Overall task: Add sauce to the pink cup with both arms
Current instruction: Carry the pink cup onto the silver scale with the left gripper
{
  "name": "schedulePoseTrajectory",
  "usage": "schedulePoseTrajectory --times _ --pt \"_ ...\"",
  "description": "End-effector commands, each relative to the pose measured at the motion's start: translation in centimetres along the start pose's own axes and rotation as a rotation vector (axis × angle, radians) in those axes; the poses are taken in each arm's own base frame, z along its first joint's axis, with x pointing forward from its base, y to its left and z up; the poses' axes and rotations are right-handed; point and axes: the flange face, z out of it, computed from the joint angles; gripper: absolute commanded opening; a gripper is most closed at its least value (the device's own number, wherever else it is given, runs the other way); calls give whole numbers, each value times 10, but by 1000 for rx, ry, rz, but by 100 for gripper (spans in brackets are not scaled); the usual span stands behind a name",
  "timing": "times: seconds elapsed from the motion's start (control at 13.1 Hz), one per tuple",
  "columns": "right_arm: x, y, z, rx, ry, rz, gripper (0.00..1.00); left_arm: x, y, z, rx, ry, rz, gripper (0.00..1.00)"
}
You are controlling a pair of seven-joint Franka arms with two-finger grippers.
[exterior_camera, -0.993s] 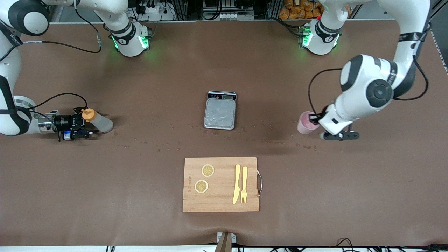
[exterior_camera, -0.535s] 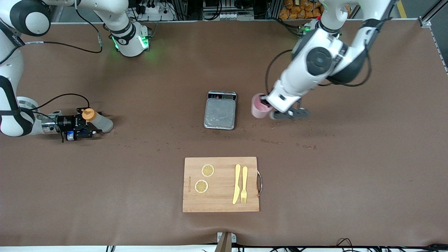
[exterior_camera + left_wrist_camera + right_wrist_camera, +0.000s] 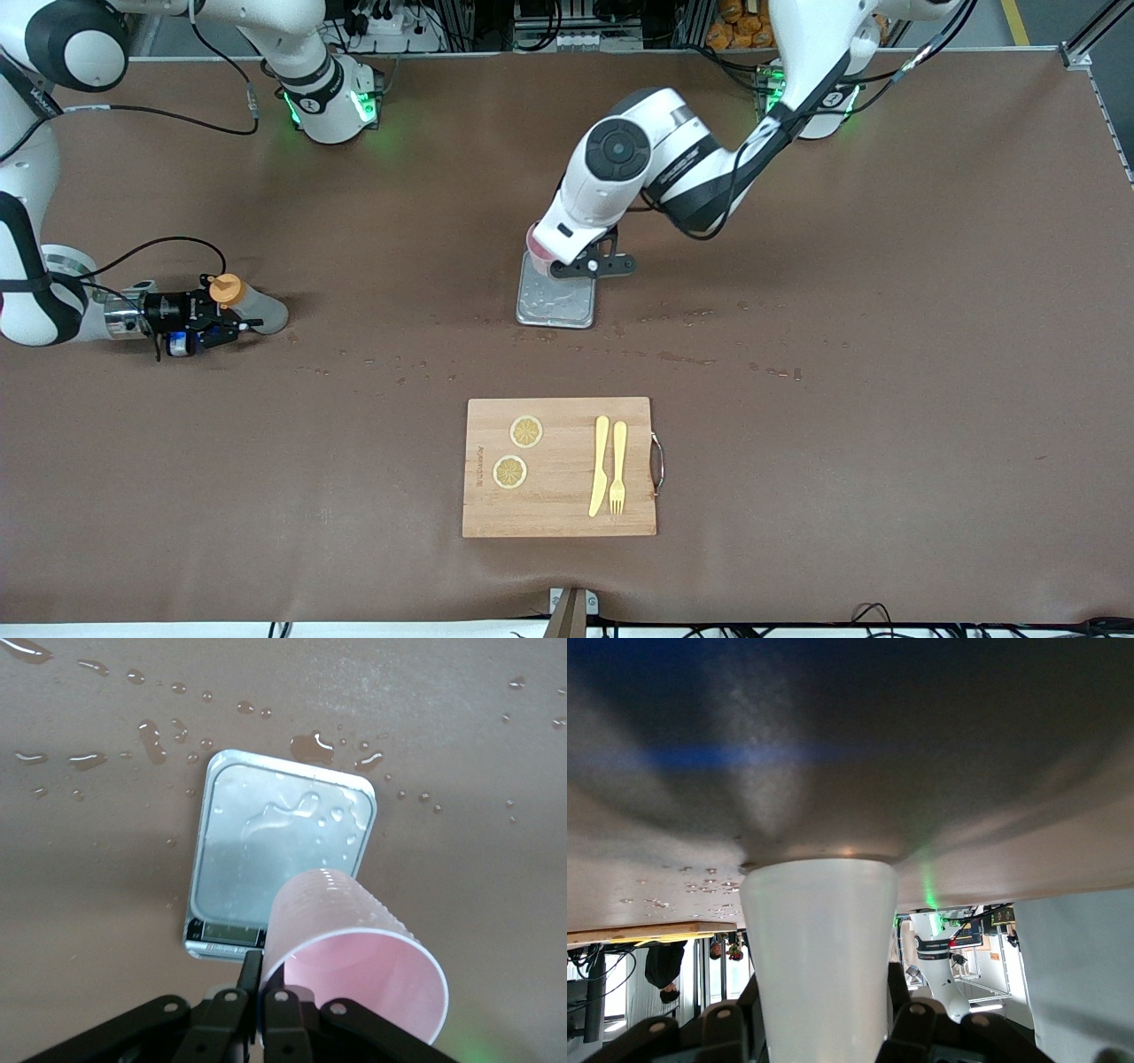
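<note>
I need to use my left gripper to set the pink cup down gently so that it rests on the middle of the small metal scale (image 3: 549, 291) (image 3: 299, 850).
The pink cup (image 3: 535, 243) hangs tilted over the display end of a small metal scale (image 3: 556, 297). My left gripper (image 3: 551, 264) is shut on its rim; in the left wrist view the fingers (image 3: 252, 970) pinch the cup's (image 3: 354, 961) wall, one inside and one outside. The sauce bottle (image 3: 255, 310), whitish with an orange cap (image 3: 225, 288), stands on the table toward the right arm's end. My right gripper (image 3: 232, 317) lies level beside it, its fingers (image 3: 908, 1010) closed on both sides of the bottle's body (image 3: 819, 948).
Nearer the front camera than the wet scale (image 3: 279, 850) lies a wooden cutting board (image 3: 567, 416) with two lemon slices (image 3: 526, 431), a yellow knife (image 3: 600, 465) and a yellow fork (image 3: 617, 465). Water drops (image 3: 682, 357) dot the brown table between scale and board.
My left arm has carried the pink cup from its own end of the table to above the scale. My right gripper's fingers have drawn in onto the sauce bottle.
</note>
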Motion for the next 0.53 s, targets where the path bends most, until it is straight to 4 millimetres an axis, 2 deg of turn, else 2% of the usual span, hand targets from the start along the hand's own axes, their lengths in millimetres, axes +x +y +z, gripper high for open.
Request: schedulePoseTrajectory --times 0.0,0.23,0.46 --pt "-26 -12 -10 2 3 25 53 9 18 22 -12 24 -26 0" --pt "-55 -25 -13 -21 46 4 53 6 20 43 19 44 -31 0" --pt "-77 -37 -15 -40 94 20 53 9 17 50 28 39 -33 0"
